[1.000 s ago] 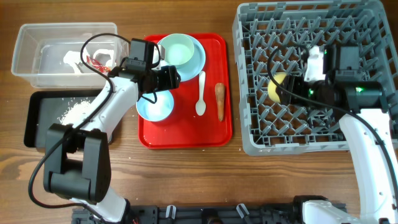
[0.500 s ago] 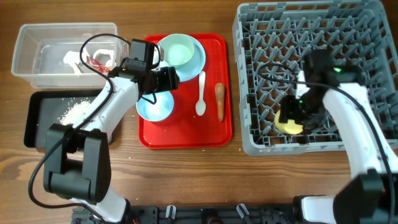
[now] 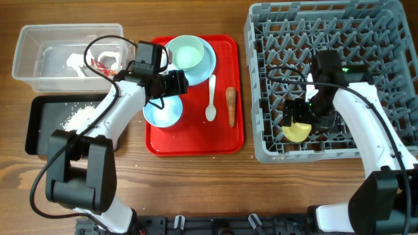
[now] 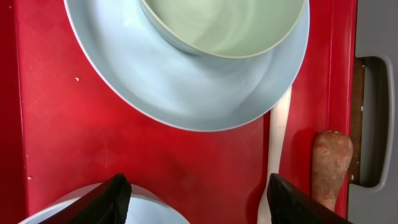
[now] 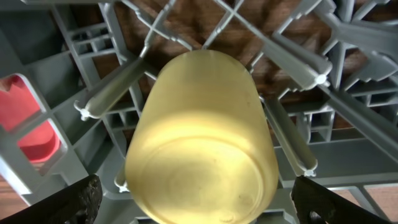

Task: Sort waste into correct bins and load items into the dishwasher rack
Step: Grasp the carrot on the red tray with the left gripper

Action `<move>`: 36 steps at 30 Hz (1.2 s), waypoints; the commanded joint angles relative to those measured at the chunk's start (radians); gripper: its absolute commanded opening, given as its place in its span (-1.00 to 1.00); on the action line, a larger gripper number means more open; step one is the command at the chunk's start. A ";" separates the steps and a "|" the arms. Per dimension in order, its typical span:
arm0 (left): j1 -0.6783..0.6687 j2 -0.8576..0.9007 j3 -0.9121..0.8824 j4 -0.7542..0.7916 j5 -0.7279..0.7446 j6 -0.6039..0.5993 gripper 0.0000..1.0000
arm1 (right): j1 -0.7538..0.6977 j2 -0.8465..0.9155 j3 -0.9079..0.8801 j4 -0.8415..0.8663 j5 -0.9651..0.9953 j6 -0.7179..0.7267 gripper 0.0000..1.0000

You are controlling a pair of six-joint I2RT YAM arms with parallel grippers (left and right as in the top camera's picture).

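Note:
The robot's left gripper will next move to the carrot next to the white spoon and close on the carrot's middle (image 3: 231,106) (image 4: 326,196).
The small yellow cup (image 5: 202,137) lies bottom-up between the pegs of the grey dishwasher rack (image 3: 261,98), near its front edge (image 3: 297,134). My right gripper (image 3: 304,119) hovers just over the cup, open, with a gap on each side of it (image 5: 202,205). My left gripper (image 4: 199,199) stands open and empty over the red tray (image 3: 196,140). It sits between the light blue plate (image 4: 155,81), which holds the pale mint bowl (image 4: 224,25), and the light blue bowl (image 3: 162,112). The white spoon (image 3: 211,98) and the carrot-like stick (image 3: 231,106) lie to its right.
A clear tub (image 3: 39,59) at the far left holds the red wrapper (image 3: 103,64) and white scraps (image 3: 77,62). In front of it the black tray (image 3: 39,124) holds rice-like grains (image 3: 78,116). The rack's upright pegs surround the cup.
My right gripper carried the yellow cup toward the rack's front edge and opened, so the cup now rests between the pegs. The left arm has not moved.

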 commanded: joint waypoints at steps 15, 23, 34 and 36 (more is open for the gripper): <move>-0.253 0.006 0.023 0.053 -0.066 0.213 0.55 | 0.082 -0.019 0.291 0.132 -0.157 0.005 1.00; -0.359 0.252 0.562 -0.472 -0.170 0.217 0.46 | 0.082 -0.019 0.291 0.124 -0.156 0.002 0.99; -0.413 0.435 0.600 -0.488 -0.146 0.209 0.37 | 0.082 -0.019 0.291 0.120 -0.119 0.003 0.99; -0.414 0.455 0.600 -0.482 -0.146 0.208 0.36 | 0.082 -0.019 0.291 0.119 -0.119 0.004 0.99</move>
